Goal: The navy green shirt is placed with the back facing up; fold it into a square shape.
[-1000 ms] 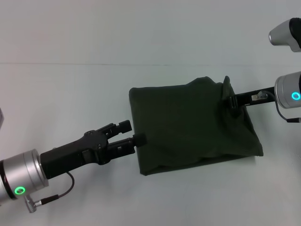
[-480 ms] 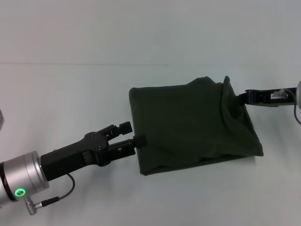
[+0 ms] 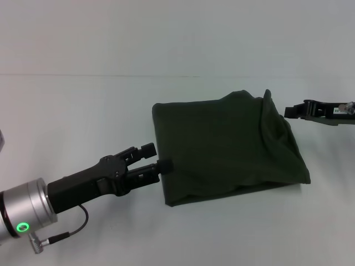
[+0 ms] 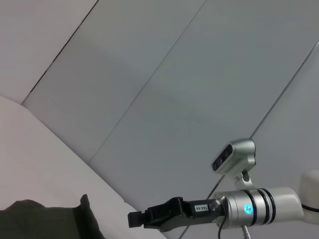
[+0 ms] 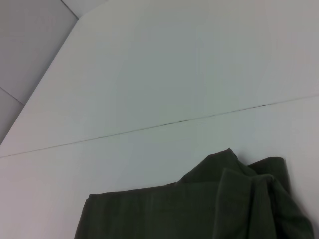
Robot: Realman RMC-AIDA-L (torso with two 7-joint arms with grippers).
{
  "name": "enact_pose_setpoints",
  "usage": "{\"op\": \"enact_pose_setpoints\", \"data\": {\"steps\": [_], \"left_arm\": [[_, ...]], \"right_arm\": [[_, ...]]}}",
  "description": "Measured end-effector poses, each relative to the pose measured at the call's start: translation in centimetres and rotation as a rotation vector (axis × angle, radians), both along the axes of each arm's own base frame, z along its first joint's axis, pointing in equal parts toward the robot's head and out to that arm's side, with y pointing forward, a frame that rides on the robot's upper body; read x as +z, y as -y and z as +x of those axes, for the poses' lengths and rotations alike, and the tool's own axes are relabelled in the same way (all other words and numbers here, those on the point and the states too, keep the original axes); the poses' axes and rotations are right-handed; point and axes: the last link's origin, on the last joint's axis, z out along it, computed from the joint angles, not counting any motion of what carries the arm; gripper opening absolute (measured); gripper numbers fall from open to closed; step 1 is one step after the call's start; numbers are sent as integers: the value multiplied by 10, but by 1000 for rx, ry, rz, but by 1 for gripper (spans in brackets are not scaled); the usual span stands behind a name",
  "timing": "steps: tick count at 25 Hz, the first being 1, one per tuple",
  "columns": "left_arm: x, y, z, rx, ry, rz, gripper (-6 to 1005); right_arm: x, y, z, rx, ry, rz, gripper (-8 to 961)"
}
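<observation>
A bunched fold sticks up along the shirt's edge and spoils the square, so the robot's right gripper should take the raised cloth [image 3: 275,123] and spread it flat toward itself.
The navy green shirt [image 3: 227,147] lies folded into a rough square on the white table, plain side up, with a bunched ridge at its far right corner. It also shows in the right wrist view [image 5: 199,209] and at the lower edge of the left wrist view [image 4: 45,221]. My left gripper [image 3: 156,157] is open at the shirt's left edge, its lower finger [image 3: 164,164] touching the cloth. My right gripper [image 3: 288,111] is closed and empty, a little to the right of the shirt's bunched corner. It also shows in the left wrist view [image 4: 135,219].
The white table [image 3: 83,111] has a thin seam line running across it behind the shirt. A grey panelled wall stands beyond the table. The right arm's silver wrist and its camera [image 4: 234,155] show in the left wrist view.
My right gripper has let go of the shirt's right corner and drawn back to the right, off the cloth. My left gripper has stayed almost still at the left edge.
</observation>
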Motion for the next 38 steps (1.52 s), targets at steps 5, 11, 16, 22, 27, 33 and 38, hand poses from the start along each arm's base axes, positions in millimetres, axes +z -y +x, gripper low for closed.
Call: {"op": "enact_pose_setpoints", "data": {"steps": [5, 11, 16, 22, 27, 33, 38], "left_arm": [[0, 0, 0, -3, 0, -4, 946], [-1, 0, 1, -9, -2, -2, 946], [0, -1, 1, -11, -6, -2, 946], [0, -3, 0, -1, -17, 8, 946], [2, -5, -1, -1, -29, 16, 946], [5, -10, 0, -12, -42, 28, 946], [6, -12, 1, -15, -41, 30, 946]], "right_arm": [[-3, -2, -5, 0, -3, -12, 70], [-10, -11, -15, -42, 60, -76, 79], [-13, -23, -34, -46, 165, -134, 212], [-9, -33, -52, -27, 298, -176, 422], [-6, -30, -61, 10, 359, -213, 454], [-11, -30, -62, 23, 410, -228, 478], [-23, -27, -63, 38, 416, -234, 532]]}}
